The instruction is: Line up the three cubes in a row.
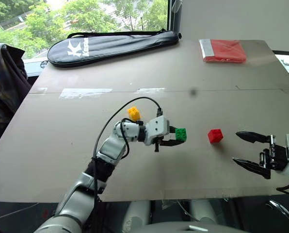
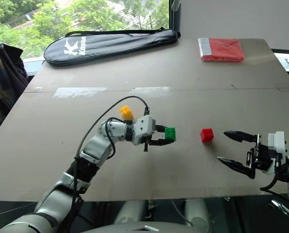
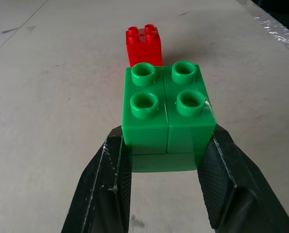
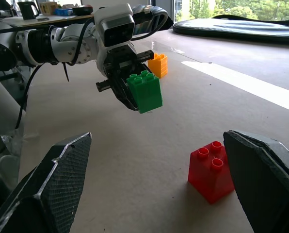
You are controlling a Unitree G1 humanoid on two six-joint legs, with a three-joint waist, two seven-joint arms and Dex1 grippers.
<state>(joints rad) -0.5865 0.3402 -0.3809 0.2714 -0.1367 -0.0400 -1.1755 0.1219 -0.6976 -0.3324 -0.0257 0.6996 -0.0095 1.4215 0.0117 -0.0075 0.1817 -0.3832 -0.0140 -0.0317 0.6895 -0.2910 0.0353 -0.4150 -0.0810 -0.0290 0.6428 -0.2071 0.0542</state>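
Next, my left gripper lets go of the green cube on the table [image 1: 195,138] [image 3: 152,92] next to the red cube, on the side that faces my left arm.
My left gripper [image 1: 176,136] is shut on the green cube [image 1: 181,134], holding it studs-up a little above the table [image 1: 76,126]. The red cube [image 1: 215,136] stands on the table just to the right of it, directly beyond the green cube [image 3: 166,116] in the left wrist view. The yellow cube [image 1: 134,113] sits on the table behind the left wrist. Further right, near the front edge, my right gripper [image 1: 236,146] stands wide open and empty, pointing left toward the red cube [image 4: 211,171], which lies between its spread fingers but further out.
A black racket bag [image 1: 110,46] lies along the far left edge of the table. A flat red packet [image 1: 223,50] lies at the far right corner. A dark plaid garment [image 1: 4,82] hangs off the left side.
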